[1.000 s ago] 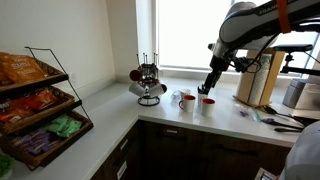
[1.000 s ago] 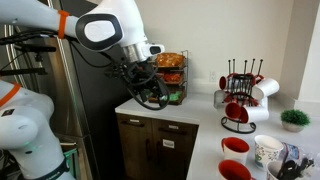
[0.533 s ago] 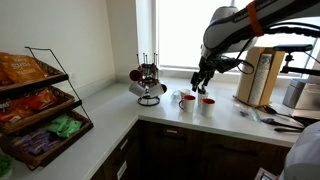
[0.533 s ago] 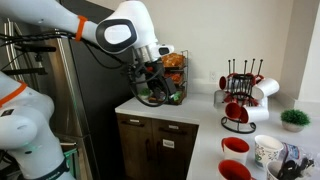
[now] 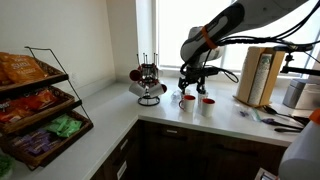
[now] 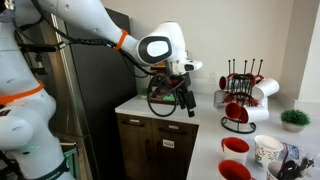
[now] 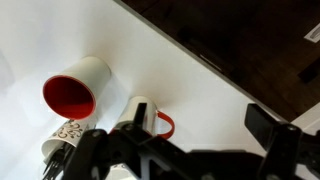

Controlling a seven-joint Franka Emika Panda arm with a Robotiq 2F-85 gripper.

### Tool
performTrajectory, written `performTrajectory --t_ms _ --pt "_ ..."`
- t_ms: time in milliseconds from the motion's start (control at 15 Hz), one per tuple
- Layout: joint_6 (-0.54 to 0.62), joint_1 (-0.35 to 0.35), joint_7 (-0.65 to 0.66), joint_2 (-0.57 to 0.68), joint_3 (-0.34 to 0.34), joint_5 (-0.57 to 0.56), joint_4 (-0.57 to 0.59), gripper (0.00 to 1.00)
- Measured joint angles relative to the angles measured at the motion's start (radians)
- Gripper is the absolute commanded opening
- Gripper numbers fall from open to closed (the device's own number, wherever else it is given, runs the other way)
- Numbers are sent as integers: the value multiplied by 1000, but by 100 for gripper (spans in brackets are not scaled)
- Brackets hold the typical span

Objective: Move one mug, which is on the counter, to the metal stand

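The robot's gripper needs to close on the rim of the white mug [image 5: 189,98] with the red handle, the mug that stands nearer the metal stand.
Two white mugs with red insides [image 5: 186,101] [image 5: 207,104] stand on the white counter [image 5: 105,125] to the right of the metal stand [image 5: 150,82]. The stand is a dark wire mug tree that holds several mugs, and it also shows in the other exterior view [image 6: 240,95]. My gripper [image 5: 187,87] hangs just above the nearer mug, open and empty. In the wrist view the open gripper [image 7: 200,122] has one finger over a white mug with a red handle [image 7: 147,112]. Beside it are a red-lined mug [image 7: 76,90] and a patterned mug [image 7: 64,133].
A large tiered wire snack rack [image 5: 35,105] stands on the counter at the left. A wooden holder [image 5: 255,78], a pot [image 5: 297,93] and utensils [image 5: 280,120] sit at the right. A small plant [image 6: 294,119] stands behind the mugs [image 6: 236,147]. Dark cabinets sit below.
The arm has swung along the counter toward the mug tree. My gripper now hangs over the mug nearer the stand and is still open and empty.
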Motion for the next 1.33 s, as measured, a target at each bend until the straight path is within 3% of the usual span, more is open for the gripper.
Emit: performTrajectory --t_ms 467,933,1333 --pt "-63 -50 158 205 -44 104 167 100" --pt "-65 -51 203 232 -48 110 192 100" --pt "-65 -37 534 290 -48 109 251 100"
